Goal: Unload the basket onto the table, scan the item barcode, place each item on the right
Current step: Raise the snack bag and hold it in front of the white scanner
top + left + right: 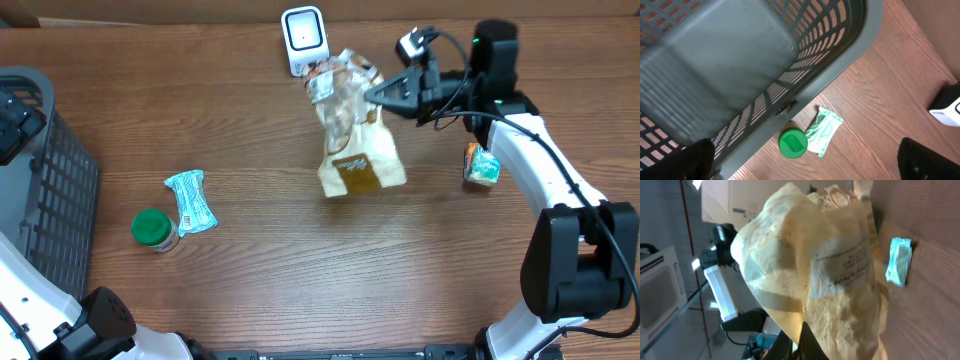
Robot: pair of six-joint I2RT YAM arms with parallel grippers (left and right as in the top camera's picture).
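The bag will lie on the table (375, 193) between the pale teal packet and the small pack as soon as I release it from my right gripper. The bag now hangs in front of the white scanner.
The item is a crinkled cream bag with a clear window and a white printed label (842, 267). It hangs tilted over the table just below the white scanner (304, 40), which stands at the back edge. My right gripper (372, 96) is shut on the bag's upper right side. In the right wrist view the bag (805, 255) fills the frame, with the dark fingers (807, 342) pinching its lower edge. My left gripper (807, 162) is open, high over the back part of the basket, holding nothing.
A dark grey slatted basket (50, 190) (715, 60) sits at the table's left edge. Beside it are a green-lidded jar (152, 228) (793, 144) and a pale teal packet (192, 200) (824, 130). A small orange and green pack (482, 165) lies under my right arm.
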